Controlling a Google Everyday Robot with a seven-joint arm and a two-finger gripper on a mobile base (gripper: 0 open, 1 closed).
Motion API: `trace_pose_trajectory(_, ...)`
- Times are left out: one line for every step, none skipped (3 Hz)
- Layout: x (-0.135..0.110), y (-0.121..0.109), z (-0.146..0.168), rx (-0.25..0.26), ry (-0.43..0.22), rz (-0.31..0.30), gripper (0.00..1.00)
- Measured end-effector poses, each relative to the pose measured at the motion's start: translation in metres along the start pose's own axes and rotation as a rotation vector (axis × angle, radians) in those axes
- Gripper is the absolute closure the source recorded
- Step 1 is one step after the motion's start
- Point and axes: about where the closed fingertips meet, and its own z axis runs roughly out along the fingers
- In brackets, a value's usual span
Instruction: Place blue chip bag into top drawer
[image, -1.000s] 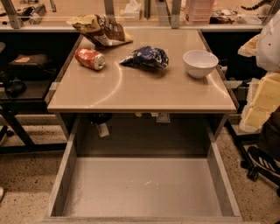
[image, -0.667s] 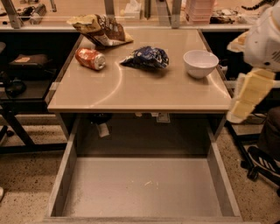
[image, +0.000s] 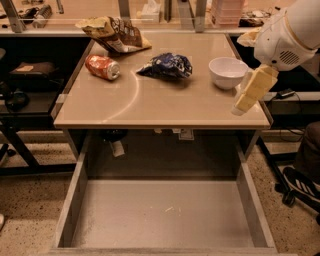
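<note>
Next, my gripper should grab the blue chip bag by its end (image: 181, 67) nearest the white bowl.
The blue chip bag (image: 167, 66) lies crumpled on the tan table top (image: 165, 102), at mid-back, between a can and a bowl. The top drawer (image: 165, 215) is pulled out below the table's front edge, and its grey bottom holds nothing. My gripper (image: 246, 99) hangs from the white arm (image: 290, 35) over the table's right front corner. It points down and to the left, just in front of the bowl. It is well to the right of the blue bag and holds nothing that I can see.
A white bowl (image: 227, 71) stands right of the blue bag. A red-orange can (image: 102, 66) lies on its side to the bag's left. A tan-and-brown chip bag (image: 115, 34) lies at the back left. Dark shelving stands at the left and a chair base (image: 300, 180) at the right.
My arm has swung in from the right edge, leftward and toward the back, bringing the gripper beside the bowl at the table's right side. The objects on the table and the drawer have not moved.
</note>
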Motion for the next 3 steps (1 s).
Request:
trace_pose_trajectory(-0.001, 0.0, 0.0, 0.0, -0.001, -0.001, 0.0)
trace_pose_trajectory(-0.021, -0.018, 0.025, 0.024, -0.104, -0.017, 0.0)
trace_pose_trajectory(-0.051, -0.052, 0.065, 0.083, -0.28, -0.029, 0.0)
